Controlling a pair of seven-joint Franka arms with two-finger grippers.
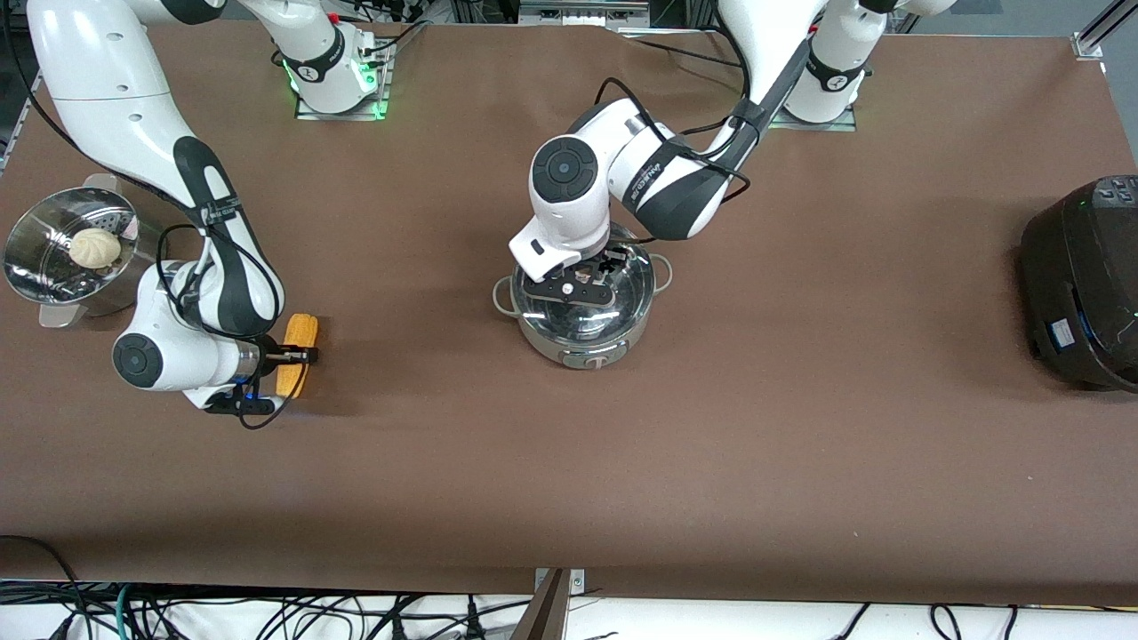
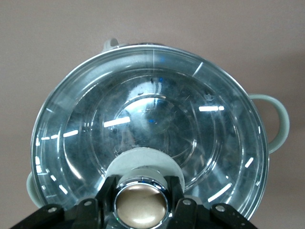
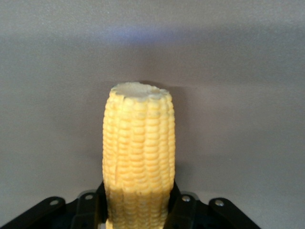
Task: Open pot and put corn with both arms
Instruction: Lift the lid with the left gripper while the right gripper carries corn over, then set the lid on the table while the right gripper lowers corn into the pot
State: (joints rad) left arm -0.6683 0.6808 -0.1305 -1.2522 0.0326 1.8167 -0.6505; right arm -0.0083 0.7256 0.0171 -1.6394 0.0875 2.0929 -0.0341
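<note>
Next, my left gripper lets go of the glass lid on the brown table [image 1: 796, 336] between the steel pot and the black cooker.
The steel pot [image 1: 582, 345] stands mid-table with its glass lid [image 1: 627, 293] on it. My left gripper [image 1: 582, 277] is over the lid, its fingers tight against both sides of the tan knob [image 2: 140, 205]. The left wrist view shows the lid [image 2: 157, 109] seated on the pot and one loop handle [image 2: 281, 119]. The yellow corn [image 1: 302, 331] is held just above the table toward the right arm's end. My right gripper [image 1: 300, 356] is shut across its middle, and the right wrist view shows the cob [image 3: 138, 143] between my fingers.
A steel perforated steamer [image 1: 36, 276] with a pale bun [image 1: 95, 247] stands beside the right arm at the table's end. A big black cooker [image 1: 1085, 276] sits at the left arm's end. Brown table [image 1: 800, 427] lies open nearer the front camera.
</note>
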